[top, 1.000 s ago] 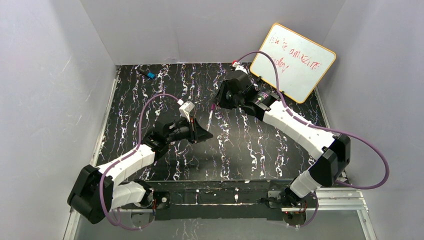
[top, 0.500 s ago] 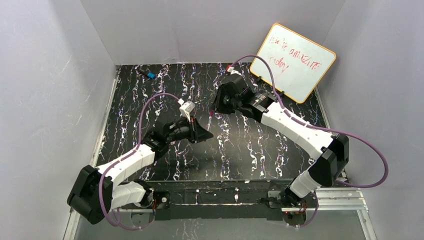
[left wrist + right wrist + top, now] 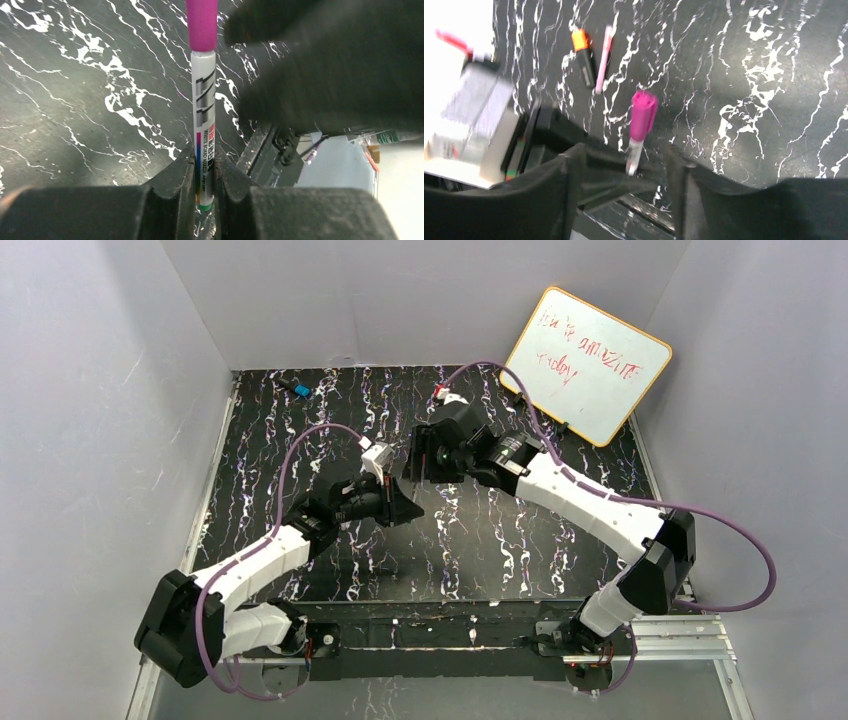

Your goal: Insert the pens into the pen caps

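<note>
My right gripper's open fingers are in line with the white pen's body, so that gripper should back away and close on the magenta pen cap [image 3: 642, 116].
My left gripper [image 3: 205, 156] [image 3: 403, 504] is shut on the lower end of the thin white pen [image 3: 204, 125], which stands upright above the table. A magenta pen cap [image 3: 202, 24] [image 3: 642, 116] sits on the pen's top end. In the right wrist view my right gripper [image 3: 624, 154] is open, one finger on each side of the white pen [image 3: 634, 156] without touching it. From above, the right gripper [image 3: 416, 464] hides the pen. A short black pen with an orange end [image 3: 583, 56] and a thin pink pen [image 3: 603, 61] lie side by side on the table.
A black marker with a blue end [image 3: 297, 389] lies at the back left of the black marbled table [image 3: 500, 540]. A whiteboard with red writing [image 3: 585, 365] leans at the back right. White walls close in the table on three sides.
My right gripper has opened and let go of the magenta cap, and its arm has moved left over the pen. The left gripper still holds the white pen in the same place.
</note>
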{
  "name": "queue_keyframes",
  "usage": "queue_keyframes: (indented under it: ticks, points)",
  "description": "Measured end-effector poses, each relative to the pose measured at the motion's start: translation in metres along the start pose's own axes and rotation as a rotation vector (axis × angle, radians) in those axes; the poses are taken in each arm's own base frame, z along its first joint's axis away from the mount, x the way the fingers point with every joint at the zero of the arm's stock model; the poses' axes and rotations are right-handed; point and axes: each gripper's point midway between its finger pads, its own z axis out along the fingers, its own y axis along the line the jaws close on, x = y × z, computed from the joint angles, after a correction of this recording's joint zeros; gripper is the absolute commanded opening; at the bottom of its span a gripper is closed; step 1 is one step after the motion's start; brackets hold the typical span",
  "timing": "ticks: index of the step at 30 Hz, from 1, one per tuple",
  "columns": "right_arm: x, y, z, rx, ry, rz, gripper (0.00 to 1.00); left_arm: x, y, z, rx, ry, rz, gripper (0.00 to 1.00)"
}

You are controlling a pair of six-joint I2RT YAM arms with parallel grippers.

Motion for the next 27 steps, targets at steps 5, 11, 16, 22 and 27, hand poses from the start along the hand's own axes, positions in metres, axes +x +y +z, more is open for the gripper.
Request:
queue_keyframes:
  ticks: [5,11,16,22,27]
  points:
    - [0.007,0.007,-0.010,-0.013,-0.002,-0.071,0.99,-0.009,0.006,0.005,-0.007,-0.042,0.020,0.00]
    - [-0.042,0.001,-0.038,-0.108,-0.213,-0.065,0.92,0.002,0.007,0.008,0.027,-0.033,0.016,0.00]
    - [-0.081,-0.038,-0.065,-0.329,-0.393,0.014,0.83,0.003,-0.011,0.009,0.144,-0.027,0.015,0.00]
    - [-0.069,-0.022,-0.047,-0.645,-0.311,-0.005,0.74,-0.005,-0.035,0.006,0.268,-0.046,0.009,0.00]
    - [-0.048,0.003,-0.051,-0.857,-0.201,-0.039,0.60,-0.012,-0.044,0.004,0.306,-0.067,0.004,0.00]
